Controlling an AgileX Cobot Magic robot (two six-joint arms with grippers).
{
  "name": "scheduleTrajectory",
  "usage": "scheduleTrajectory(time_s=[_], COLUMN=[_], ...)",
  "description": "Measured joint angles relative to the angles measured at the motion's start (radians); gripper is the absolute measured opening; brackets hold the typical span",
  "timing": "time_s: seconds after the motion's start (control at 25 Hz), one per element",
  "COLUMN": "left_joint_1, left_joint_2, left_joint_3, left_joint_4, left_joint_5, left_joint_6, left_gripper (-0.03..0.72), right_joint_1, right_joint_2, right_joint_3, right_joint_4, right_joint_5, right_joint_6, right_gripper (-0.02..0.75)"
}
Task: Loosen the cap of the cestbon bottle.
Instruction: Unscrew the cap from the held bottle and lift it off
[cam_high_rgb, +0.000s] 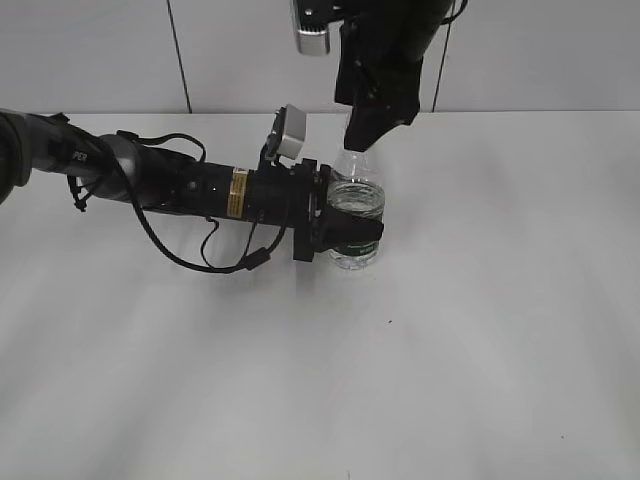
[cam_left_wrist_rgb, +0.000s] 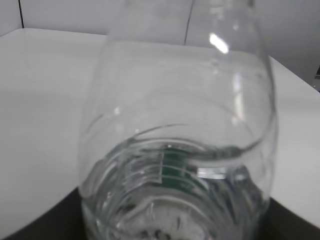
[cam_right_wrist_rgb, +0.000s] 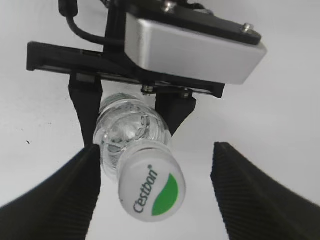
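Note:
The fingers of my right gripper sit loose and uneven around the white cap, so I should lift them clear, turn my wrist, and then close on the cap's other sides (cam_right_wrist_rgb: 137, 207).
The cestbon bottle (cam_high_rgb: 356, 205) stands upright on the white table, clear and ribbed with a dark green label. My left gripper (cam_high_rgb: 345, 235) is shut on its body from the left; the bottle fills the left wrist view (cam_left_wrist_rgb: 175, 150). My right gripper (cam_high_rgb: 365, 135) hangs straight above the neck and hides the cap in the exterior view. In the right wrist view the white cap (cam_right_wrist_rgb: 151, 188) with its green mark sits between my open right fingers (cam_right_wrist_rgb: 155, 192), closer to the left finger, with a clear gap to the right finger. The bottle (cam_right_wrist_rgb: 127, 132) shows below the cap.
The white table (cam_high_rgb: 480, 330) spreads around the bottle. A grey panelled wall (cam_high_rgb: 560, 50) rises behind the table's far edge. The left arm (cam_high_rgb: 150, 180) and its cables lie low across the left part of the table.

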Motion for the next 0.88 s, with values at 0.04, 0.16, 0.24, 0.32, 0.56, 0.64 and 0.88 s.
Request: scheduleTrajectory(time_s=[0.04, 0.16, 0.24, 0.32, 0.56, 0.64, 0.88], left_joint_1=[0.000, 0.000, 0.000, 0.000, 0.000, 0.000, 0.000], left_joint_2=[0.000, 0.000, 0.000, 0.000, 0.000, 0.000, 0.000], left_joint_3=[0.000, 0.000, 0.000, 0.000, 0.000, 0.000, 0.000], left_joint_4=[0.000, 0.000, 0.000, 0.000, 0.000, 0.000, 0.000], left_joint_5=[0.000, 0.001, 0.001, 0.001, 0.001, 0.000, 0.000], left_joint_6=[0.000, 0.000, 0.000, 0.000, -0.001, -0.001, -0.001], left_gripper=[0.406, 0.406, 0.406, 0.406, 0.406, 0.406, 0.406], right_joint_1=[0.000, 0.000, 0.000, 0.000, 0.000, 0.000, 0.000], right_joint_2=[-0.006, -0.026, -0.030, -0.030, -0.030, -0.030, -0.030], right_joint_3=[0.000, 0.000, 0.000, 0.000, 0.000, 0.000, -0.037], right_joint_4=[0.007, 0.040, 0.071, 0.102, 0.145, 0.155, 0.164], right_joint_5=[0.000, 0.000, 0.000, 0.000, 0.000, 0.000, 0.000], right_joint_6=[0.022, 0.088, 0.134, 0.175, 0.325, 0.402, 0.665], right_gripper=[0.529, 0.529, 0.529, 0.529, 0.529, 0.529, 0.529])
